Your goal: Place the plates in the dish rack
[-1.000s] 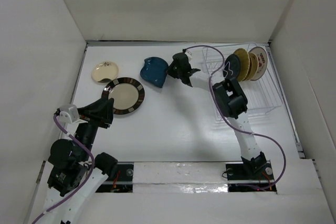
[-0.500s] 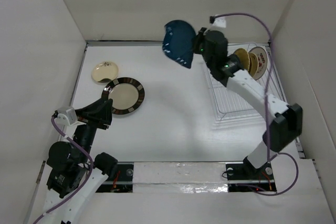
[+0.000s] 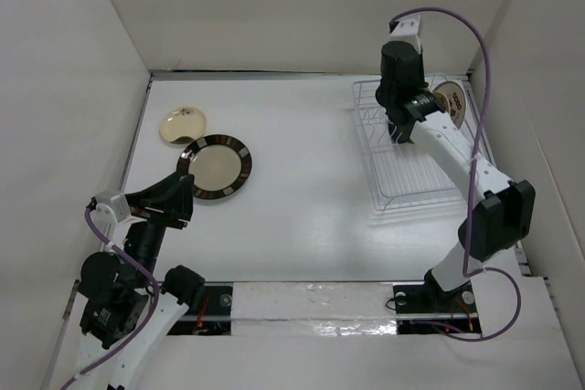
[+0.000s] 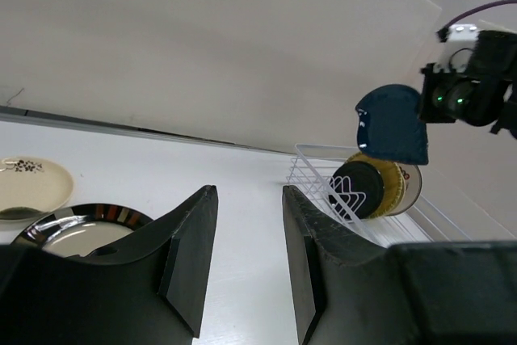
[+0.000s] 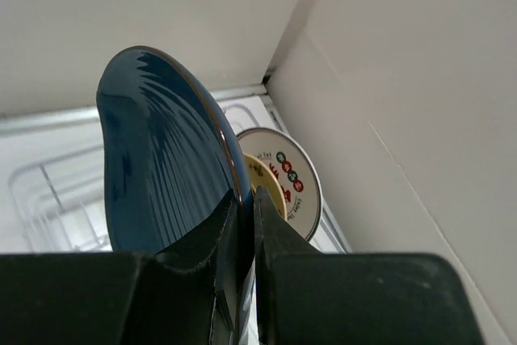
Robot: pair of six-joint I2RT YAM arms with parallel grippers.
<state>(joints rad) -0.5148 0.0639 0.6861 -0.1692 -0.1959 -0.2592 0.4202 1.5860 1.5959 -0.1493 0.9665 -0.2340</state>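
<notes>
Next, I release the blue leaf-shaped plate, now held upright above the rack, with my right gripper in the dish rack's slots (image 3: 386,114) nearest the brown-rimmed plate.
My right gripper (image 5: 246,204) is shut on the rim of the blue leaf-shaped plate (image 5: 161,159) and holds it upright in the air above the white wire dish rack (image 3: 420,175). In the top view the gripper (image 3: 422,65) hides that plate. The left wrist view shows the plate (image 4: 392,123) above the rack (image 4: 319,175). Four plates stand in the rack: black, gold dark-rimmed (image 4: 359,190), yellow (image 5: 266,183), white with red characters (image 5: 287,175). The cream floral plate (image 3: 183,125) and brown-rimmed plate (image 3: 219,167) lie on the table. My left gripper (image 3: 174,196) is open and empty, just in front of the brown-rimmed plate.
White walls close in the table at the back and on both sides. The rack sits against the back right corner. The right arm's purple cable (image 3: 475,52) loops above the rack.
My right gripper lifted the blue plate off the table, swung it right and now holds it over the rack. The left arm has barely moved.
</notes>
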